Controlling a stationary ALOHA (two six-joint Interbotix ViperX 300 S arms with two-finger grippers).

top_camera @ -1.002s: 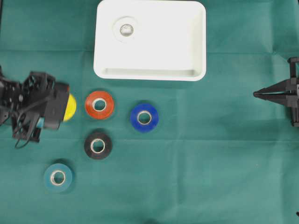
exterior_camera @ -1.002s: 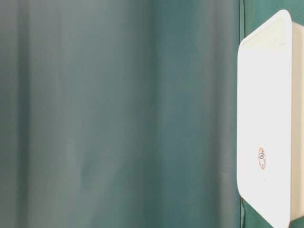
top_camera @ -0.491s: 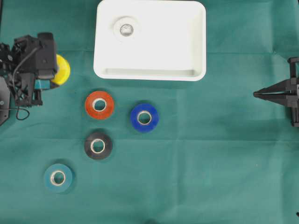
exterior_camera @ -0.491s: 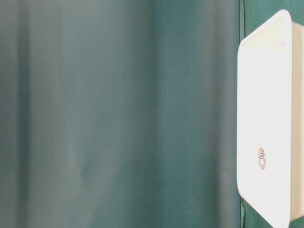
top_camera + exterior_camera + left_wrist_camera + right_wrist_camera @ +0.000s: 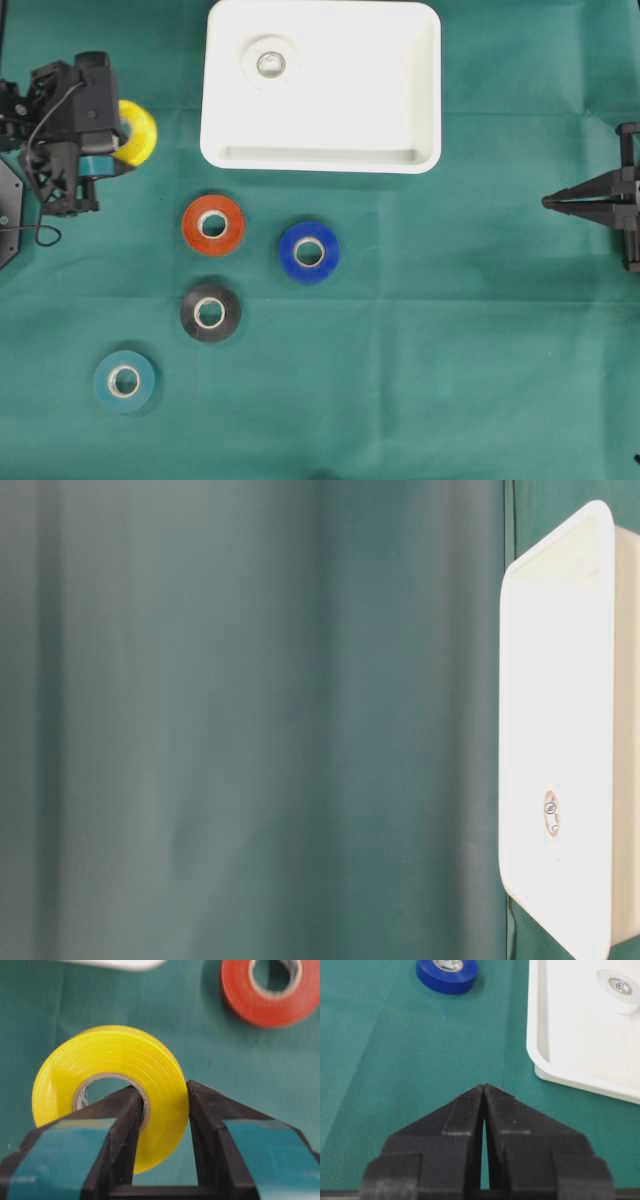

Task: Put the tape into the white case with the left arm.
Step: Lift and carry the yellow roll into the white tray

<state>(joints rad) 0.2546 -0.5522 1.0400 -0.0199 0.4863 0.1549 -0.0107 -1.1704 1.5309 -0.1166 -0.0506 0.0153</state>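
Next, my left gripper lets go of the yellow tape roll in the white case (image 5: 329,128), close to the side of the case that faces the blue roll. The yellow roll is now held beside the case.
My left gripper (image 5: 112,148) is shut on a yellow tape roll (image 5: 139,132) left of the white case (image 5: 330,110). In the left wrist view one finger sits inside the roll's hole and the other outside, pinching the wall of the yellow tape roll (image 5: 107,1067) in the left gripper (image 5: 162,1092). The white case (image 5: 560,680) holds a white tape roll (image 5: 270,63). My right gripper (image 5: 548,202) rests shut and empty at the far right, and the right wrist view shows the right gripper (image 5: 484,1086) over bare cloth.
On the green cloth below the case lie a red roll (image 5: 212,224), a blue roll (image 5: 309,251), a black roll (image 5: 209,312) and a teal roll (image 5: 125,380). The red roll (image 5: 270,990) lies just beyond the left gripper's fingers.
My left gripper has carried the yellow roll from beside the red roll towards the far side, and it is now level with the case's left edge. The right arm has not moved.
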